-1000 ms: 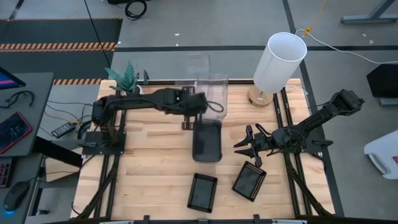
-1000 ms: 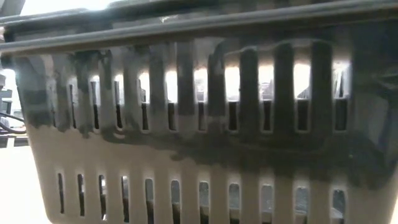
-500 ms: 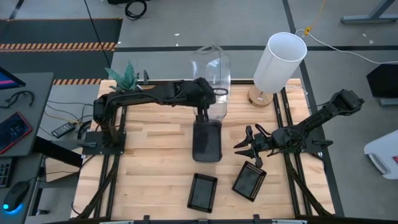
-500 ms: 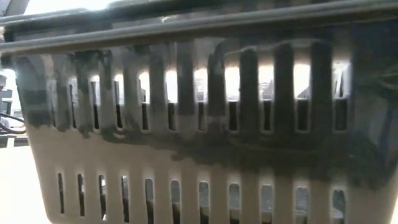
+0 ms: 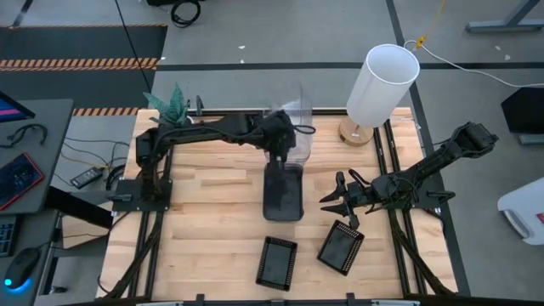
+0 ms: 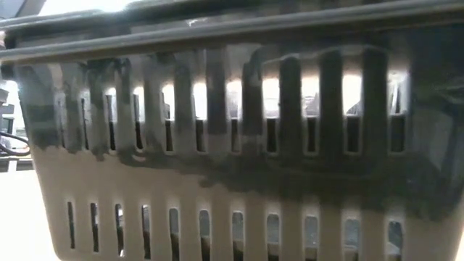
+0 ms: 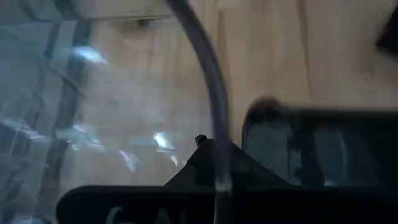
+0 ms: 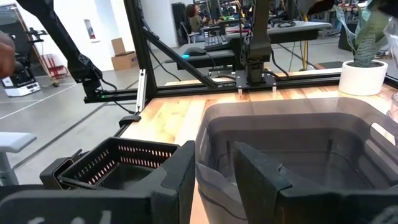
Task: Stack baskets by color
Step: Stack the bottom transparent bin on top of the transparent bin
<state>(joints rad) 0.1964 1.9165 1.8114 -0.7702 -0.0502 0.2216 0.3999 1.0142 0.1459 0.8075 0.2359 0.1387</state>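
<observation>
Next, my left gripper should lower the clear basket by its near rim (image 7: 212,74) and put it down straight, because the clear basket slants past the grey basket's far end.
My left gripper (image 5: 281,146) is shut on a clear basket (image 5: 291,119) at the table's far middle, just beyond the far end of a smoky dark-grey basket (image 5: 283,192). A black mesh tray's slotted wall (image 6: 232,145) fills the low view. Two black mesh trays (image 5: 276,262) (image 5: 342,248) lie flat near the front edge. My right gripper (image 5: 337,204) stands open to the right of the grey basket (image 8: 298,143), level, touching nothing; one mesh tray (image 8: 118,162) shows beside it. My left gripper pinches the clear basket's thin rim edge (image 7: 217,155), which runs up out of the gap between the two fingers. The fingers slant down from the table's left. The basket looks tilted; whether it rests on the table I cannot tell.
A tall white cylinder lamp (image 5: 382,83) stands at the far right, close to the clear basket. A small green plant (image 5: 170,104) stands at the far left corner. Bare wood lies left of the grey basket and in front of it.
My left gripper has moved toward the table's right edge and a little down, tipping more steeply downward and rolling. The clear basket has swung and turned with it, still held, and now stands by the grey basket's far end. My right arm kept still.
</observation>
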